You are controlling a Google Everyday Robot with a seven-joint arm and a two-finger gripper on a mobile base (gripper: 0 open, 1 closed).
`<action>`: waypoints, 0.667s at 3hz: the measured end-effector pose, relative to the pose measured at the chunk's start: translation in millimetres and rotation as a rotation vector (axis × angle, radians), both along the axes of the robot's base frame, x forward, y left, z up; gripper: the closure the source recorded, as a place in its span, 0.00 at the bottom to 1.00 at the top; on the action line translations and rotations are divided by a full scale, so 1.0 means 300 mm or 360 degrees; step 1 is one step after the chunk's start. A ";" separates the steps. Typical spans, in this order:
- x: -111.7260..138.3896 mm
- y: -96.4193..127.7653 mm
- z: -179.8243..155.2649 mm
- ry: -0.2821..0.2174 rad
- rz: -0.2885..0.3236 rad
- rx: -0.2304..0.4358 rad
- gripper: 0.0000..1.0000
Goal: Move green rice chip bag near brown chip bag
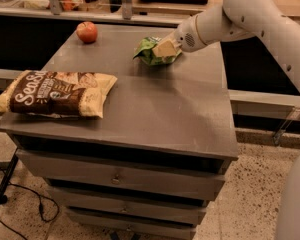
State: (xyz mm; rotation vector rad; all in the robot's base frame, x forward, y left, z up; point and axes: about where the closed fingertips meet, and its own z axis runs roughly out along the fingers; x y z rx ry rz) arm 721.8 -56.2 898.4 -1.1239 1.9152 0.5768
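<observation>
The robot's gripper should set the green rice chip bag down against the brown chip bag's inner pale yellow end (113, 92).
The green rice chip bag (151, 52) is a small crinkly bright-green bag, held just above the far middle of the grey cabinet top (155, 109). My gripper (165, 49) comes in from the right on a white arm and is shut on the bag's right side. The brown chip bag (55, 93) lies flat at the front left of the top, dark brown with white "Sea S" lettering and pale yellow ends. It is well apart from the green bag, to its left and nearer the front.
A red apple (87, 32) sits at the far left corner of the top. The cabinet has drawers (120, 176) below. A counter with clutter runs along the back. A black cable (20, 209) lies on the floor at left.
</observation>
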 end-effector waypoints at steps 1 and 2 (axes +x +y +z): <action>-0.114 0.069 -0.001 0.0103 0.0097 0.0079 1.00; -0.230 0.139 -0.009 0.0117 0.0185 0.0058 1.00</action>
